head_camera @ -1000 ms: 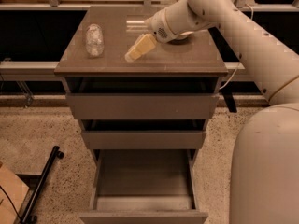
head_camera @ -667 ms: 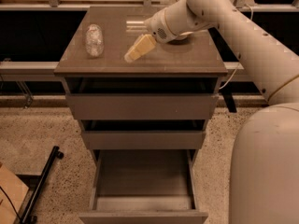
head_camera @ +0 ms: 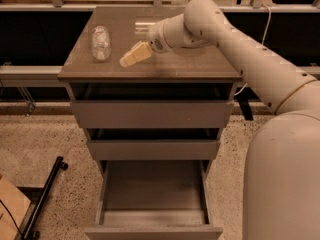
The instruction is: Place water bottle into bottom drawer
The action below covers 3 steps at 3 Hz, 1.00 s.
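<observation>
The water bottle's near end (head_camera: pixel 101 54), the one closer to the drawer fronts, is the next place for my gripper to go, and it should close there.
The water bottle (head_camera: pixel 100 43), clear and crinkled, lies on the left part of the cabinet top (head_camera: pixel 190 64). My gripper (head_camera: pixel 133 56), with cream-coloured tips, hovers just over the cabinet top a short way right of the bottle and points towards it without touching it. The arm reaches in from the right. The bottom drawer (head_camera: pixel 150 191) is pulled out, and its plain floor shows with nothing in it.
The two upper drawers (head_camera: pixel 152 115) are slightly ajar. A black bar (head_camera: pixel 46 196) lies on the speckled floor at the left, next to a brown board (head_camera: pixel 9 209). My white arm (head_camera: pixel 285 179) fills the lower right.
My gripper has moved left across the cabinet top, closer to the bottle. The bottle and the drawers have not moved.
</observation>
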### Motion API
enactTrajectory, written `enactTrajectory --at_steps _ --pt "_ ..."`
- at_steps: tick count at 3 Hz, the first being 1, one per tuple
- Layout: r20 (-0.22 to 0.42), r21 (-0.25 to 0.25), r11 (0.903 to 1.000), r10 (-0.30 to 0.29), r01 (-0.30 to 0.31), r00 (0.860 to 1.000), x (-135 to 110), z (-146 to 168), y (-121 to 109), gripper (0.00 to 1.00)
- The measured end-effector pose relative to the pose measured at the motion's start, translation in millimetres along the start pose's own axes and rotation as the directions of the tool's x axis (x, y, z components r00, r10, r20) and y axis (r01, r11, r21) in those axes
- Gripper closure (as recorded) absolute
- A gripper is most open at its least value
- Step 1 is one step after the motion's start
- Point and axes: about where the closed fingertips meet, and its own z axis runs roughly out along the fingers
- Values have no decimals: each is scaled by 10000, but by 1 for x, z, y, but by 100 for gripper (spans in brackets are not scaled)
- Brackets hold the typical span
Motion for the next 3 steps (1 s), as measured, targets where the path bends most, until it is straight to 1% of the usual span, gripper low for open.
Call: enactTrajectory --at_steps 1,2,3 --pt "554 747 9943 721 -762 9959 5 33 -11 0" --pt "1291 1113 9851 1163 -1309 9848 -1 65 -22 0" --pt "1903 922 9829 1399 -1596 9717 -13 93 -21 0"
